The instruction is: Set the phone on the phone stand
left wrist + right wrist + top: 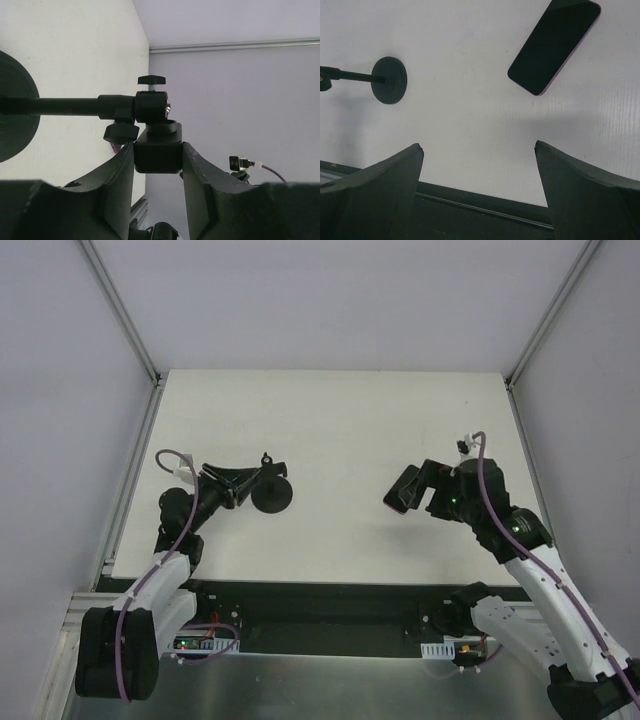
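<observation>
The phone's long sides (398, 497) (535, 73) near its near end should be gripped next by my right gripper, which will go there and close across the phone's width.
The phone (554, 45) is a thin black slab lying flat on the white table, just to the left of my right gripper (477, 146). That gripper is wide open and empty above the table. In the top view the phone shows beside the right gripper (420, 495). In the left wrist view, the phone stand shows its round disc base (272, 495) with a rod running right to the holder head. My left gripper (240, 483) is shut on the holder's black block (158, 157). The base (12, 105) sits at the far end of the rod. The base also shows in the right wrist view (389, 80). I cannot tell whether the base touches the table.
The table's dark near edge (470, 205) runs just below the right gripper. A metal rail (130, 480) borders the table's left side, close to the left gripper. White walls close in the left, right and back.
</observation>
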Tool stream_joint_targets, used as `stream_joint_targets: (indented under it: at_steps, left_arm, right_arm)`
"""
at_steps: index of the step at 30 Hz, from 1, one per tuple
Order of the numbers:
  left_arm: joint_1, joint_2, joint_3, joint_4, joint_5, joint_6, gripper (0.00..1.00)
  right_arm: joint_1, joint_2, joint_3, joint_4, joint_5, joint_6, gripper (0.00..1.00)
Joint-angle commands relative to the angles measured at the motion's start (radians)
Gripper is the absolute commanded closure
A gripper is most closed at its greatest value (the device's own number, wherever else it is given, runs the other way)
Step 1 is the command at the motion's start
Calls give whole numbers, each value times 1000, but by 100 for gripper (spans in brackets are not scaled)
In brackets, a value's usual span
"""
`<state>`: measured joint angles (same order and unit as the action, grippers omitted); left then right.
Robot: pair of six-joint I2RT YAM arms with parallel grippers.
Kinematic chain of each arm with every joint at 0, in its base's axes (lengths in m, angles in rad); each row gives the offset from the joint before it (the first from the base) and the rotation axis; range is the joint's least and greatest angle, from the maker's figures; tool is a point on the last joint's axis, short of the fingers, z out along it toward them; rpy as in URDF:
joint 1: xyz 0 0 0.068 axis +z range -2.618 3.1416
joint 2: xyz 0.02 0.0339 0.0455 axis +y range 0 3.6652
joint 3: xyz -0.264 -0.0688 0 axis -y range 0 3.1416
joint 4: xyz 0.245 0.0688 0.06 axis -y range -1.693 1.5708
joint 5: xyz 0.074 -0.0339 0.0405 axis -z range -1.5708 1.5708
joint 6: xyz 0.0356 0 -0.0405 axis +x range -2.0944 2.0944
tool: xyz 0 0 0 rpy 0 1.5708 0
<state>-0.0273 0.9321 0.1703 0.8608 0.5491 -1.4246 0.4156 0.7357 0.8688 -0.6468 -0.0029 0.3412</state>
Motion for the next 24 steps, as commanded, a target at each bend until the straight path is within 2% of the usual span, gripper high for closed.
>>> stream_joint_targets:
  at_steps: [1,2,3,5,9,10,13,18,21,24]
  left_arm:
    - [-6,-79,0,-128,-35,73,57]
    - [-6,-76,0,-123,-8,69,24]
    - [-6,-70,0,-124,9,64,14]
    - [-3,-70,0,-132,61,58,2]
    - [21,-156,52,-286,112,154,1]
    - [50,-211,84,-454,101,273,1]
    - [64,-266,247,-757,22,494,1]
    - [87,-175,417,-819,61,555,1]
    - [93,-101,518,-819,63,592,1]
    - [98,8,628,-821,129,635,1]
  right_arm:
    - [107,96,24,23,154,19,4]
    - [124,114,30,18,171,22,4]
    - [141,148,36,16,187,25,4]
    - [169,172,48,15,222,24,4]
    - [169,217,61,-37,387,30,4]
    - [167,228,67,-62,456,27,4]
    - [160,296,99,-76,462,-48,4]
    - [124,485,235,-114,396,-54,4]
    - [66,545,252,-47,294,27,4]
    - [51,615,275,-37,325,113,4]
